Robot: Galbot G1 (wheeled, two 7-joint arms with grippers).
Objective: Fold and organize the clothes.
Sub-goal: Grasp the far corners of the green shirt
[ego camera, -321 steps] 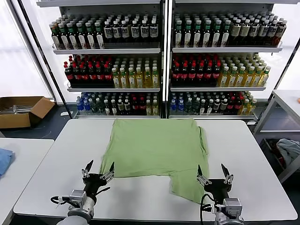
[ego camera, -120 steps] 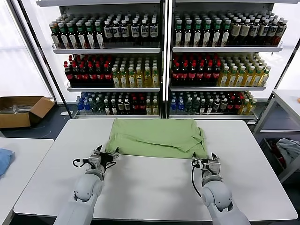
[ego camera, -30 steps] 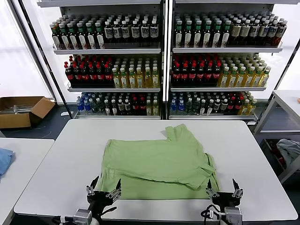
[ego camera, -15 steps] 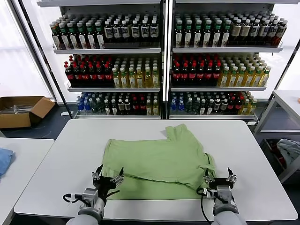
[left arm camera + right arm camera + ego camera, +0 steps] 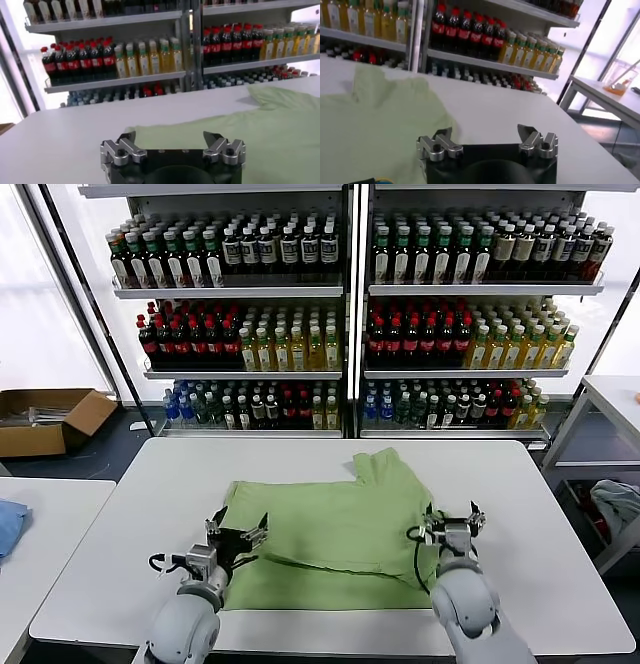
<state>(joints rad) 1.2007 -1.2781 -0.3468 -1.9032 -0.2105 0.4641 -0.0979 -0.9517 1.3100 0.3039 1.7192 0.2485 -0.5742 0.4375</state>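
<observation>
Next, my right gripper goes to the end of the sleeve point(image 5: 382, 459) point(image 5: 382, 82) that points toward the shelves and closes there on the light green shirt.
The clothes, one light green shirt point(image 5: 340, 529), lie loosely folded on the white table point(image 5: 130, 514), with a sleeve pointing toward the shelves. My left gripper point(image 5: 237, 532) hovers open over the shirt's left edge. In the left wrist view that gripper point(image 5: 170, 138) holds nothing, and green cloth point(image 5: 240, 125) spreads beyond it. My right gripper point(image 5: 452, 518) stands open at the shirt's right edge. In the right wrist view its jaws point(image 5: 484, 133) are spread apart and hold nothing, with the shirt point(image 5: 375, 115) off to one side over bare tabletop.
Shelves of bottles point(image 5: 350, 314) stand behind the table. A cardboard box point(image 5: 45, 419) sits on the floor at far left. A blue cloth point(image 5: 8, 526) lies on a side table on the left. Another table with a pale cloth point(image 5: 615, 504) stands at right.
Both grippers have moved from the table's near edge away from me, to the shirt's left and right edges. They stay open. The shirt has been folded and pulled toward me.
</observation>
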